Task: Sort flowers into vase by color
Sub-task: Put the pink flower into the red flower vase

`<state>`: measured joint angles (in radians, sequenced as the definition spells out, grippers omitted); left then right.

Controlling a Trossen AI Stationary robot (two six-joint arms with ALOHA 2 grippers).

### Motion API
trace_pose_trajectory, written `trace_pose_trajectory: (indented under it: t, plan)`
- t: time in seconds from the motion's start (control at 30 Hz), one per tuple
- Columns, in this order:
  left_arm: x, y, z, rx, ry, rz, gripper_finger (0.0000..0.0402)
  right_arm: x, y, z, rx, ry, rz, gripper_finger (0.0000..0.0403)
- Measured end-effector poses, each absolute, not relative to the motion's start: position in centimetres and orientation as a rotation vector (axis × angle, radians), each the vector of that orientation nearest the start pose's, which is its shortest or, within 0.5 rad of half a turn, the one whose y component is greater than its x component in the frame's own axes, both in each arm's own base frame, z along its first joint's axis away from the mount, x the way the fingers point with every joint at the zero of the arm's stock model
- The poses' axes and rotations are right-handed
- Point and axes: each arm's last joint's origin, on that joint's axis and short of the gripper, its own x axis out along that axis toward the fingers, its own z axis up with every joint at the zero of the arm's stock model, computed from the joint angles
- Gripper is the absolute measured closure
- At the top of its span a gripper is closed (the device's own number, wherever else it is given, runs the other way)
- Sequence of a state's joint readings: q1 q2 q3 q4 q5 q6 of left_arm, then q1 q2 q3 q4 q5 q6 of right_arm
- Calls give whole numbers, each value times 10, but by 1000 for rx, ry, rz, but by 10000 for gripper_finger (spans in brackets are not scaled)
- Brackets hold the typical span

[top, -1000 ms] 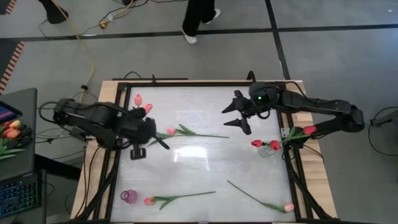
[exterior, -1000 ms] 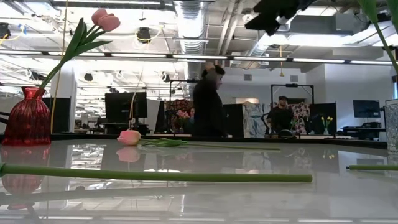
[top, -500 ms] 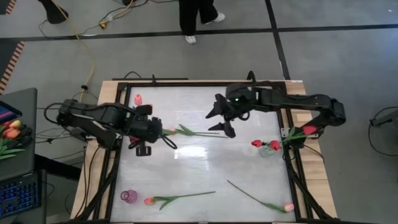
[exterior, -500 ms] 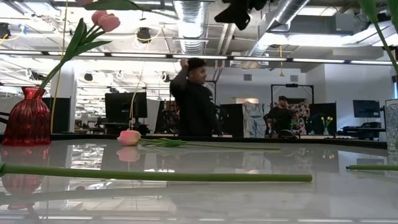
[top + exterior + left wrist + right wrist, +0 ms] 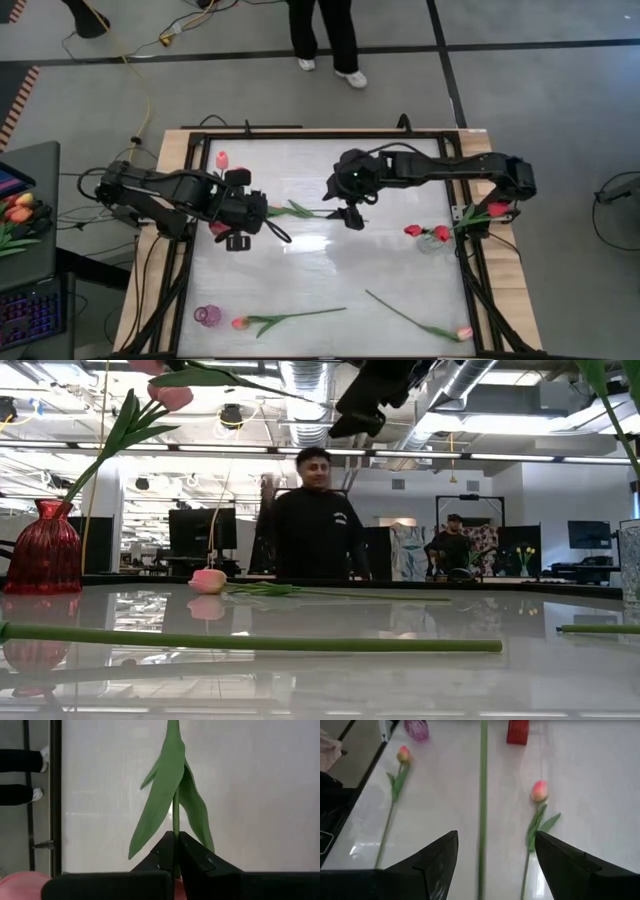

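The pink tulip's stem runs in line with my left gripper, so my right gripper needs to hold its end while my left gripper takes the stem crosswise [image 5: 173, 724] below the leaves.
My left gripper [image 5: 262, 212] is shut on a pink tulip [image 5: 172, 780] and holds it above the table's left middle. The tulip's bud and leaf show at the top of the low view [image 5: 200, 375]. Its stem runs toward the table's right. My right gripper [image 5: 342, 205] is open above the table's middle. Its two fingers stand on either side of that stem [image 5: 482, 795] without touching it. A red vase [image 5: 45, 550] with two pink tulips stands at the far left. A pale-pink tulip [image 5: 207, 580] lies on the table beneath. My left gripper pinches the tulip's stem [image 5: 175, 827] between its two fingertips, just behind the leaves. The fingers point mostly down at the table and pinch across the stem. The stem and leaves stick out ahead, clear of the table. The bud end is hidden behind the fingers.
A clear vase [image 5: 430, 243] with red tulips stands at the right edge. A small purple vase [image 5: 207, 315] stands near left. Two tulips lie near the front edge, one to the left [image 5: 285, 318] and one to the right [image 5: 420, 320]. A person [image 5: 315, 520] stands beyond the far edge.
My right gripper has gone toward the table's left and down, and its open fingers now straddle the held tulip's stem. My left gripper has gone a little toward the table's right with the tulip, still shut. The person behind the table has turned to face it.
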<state>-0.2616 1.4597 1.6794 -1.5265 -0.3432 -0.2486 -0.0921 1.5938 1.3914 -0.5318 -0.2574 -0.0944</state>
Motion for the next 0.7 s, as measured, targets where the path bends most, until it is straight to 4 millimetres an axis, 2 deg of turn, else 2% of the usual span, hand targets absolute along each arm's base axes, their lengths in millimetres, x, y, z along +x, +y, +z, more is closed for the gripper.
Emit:
trace_pose_trajectory:
  t: [0.2, 0.33, 0.47, 0.7]
  plan:
    - [237, -53, 386, 172, 1213, 230, 401, 348, -24, 313, 39, 722, 194, 117]
    - [237, -53, 386, 174, 1211, 234, 401, 347, -25, 313, 40, 724, 192, 143]
    - [237, -53, 386, 168, 1213, 229, 401, 347, -25, 313, 40, 726, 193, 196]
    - [236, -53, 386, 165, 1216, 222, 401, 346, -30, 313, 45, 725, 178, 316]
